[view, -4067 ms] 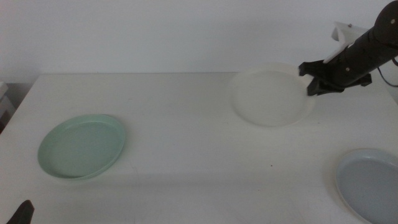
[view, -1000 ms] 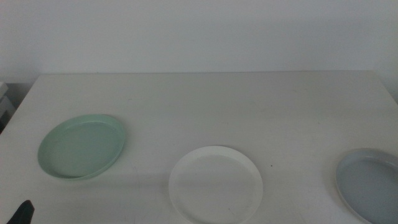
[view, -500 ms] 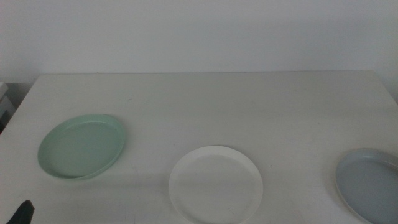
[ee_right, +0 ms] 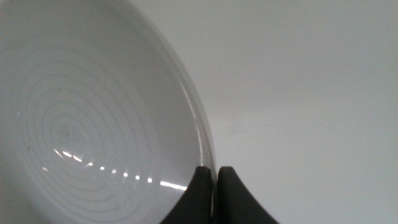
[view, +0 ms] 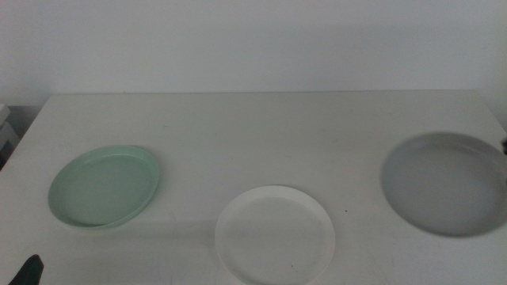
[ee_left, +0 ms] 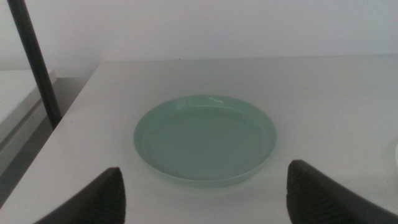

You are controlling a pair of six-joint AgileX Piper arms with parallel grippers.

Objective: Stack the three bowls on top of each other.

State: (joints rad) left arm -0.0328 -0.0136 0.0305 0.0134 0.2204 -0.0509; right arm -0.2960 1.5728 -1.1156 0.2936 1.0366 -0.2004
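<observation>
The robot's right gripper should release the grey-blue bowl inside the cream-white bowl (view: 274, 235) at the front middle of the table.
The mint green bowl (view: 104, 187) lies at the table's left. The cream-white bowl (view: 274, 234) lies at the front middle. The grey-blue bowl (view: 444, 184) hangs tilted and blurred above the table's right side. In the right wrist view my right gripper (ee_right: 216, 169) is shut on the rim of the grey-blue bowl (ee_right: 93, 124); in the middle view only a dark tip of it shows at the right edge (view: 505, 145). My left gripper (ee_left: 205, 168) is open and empty, low at the front left corner (view: 28, 271), facing the mint green bowl (ee_left: 205, 134).
The white table (view: 261, 127) stands against a plain white wall. A dark upright pole (ee_left: 34, 59) stands past the table's left edge in the left wrist view. A sliver of the cream-white bowl (ee_left: 396, 154) shows at that view's edge.
The grey-blue bowl has left the front right of the table and is now raised and tilted. The cream-white bowl, held at the back right 4.1 s ago, lies at the front middle.
</observation>
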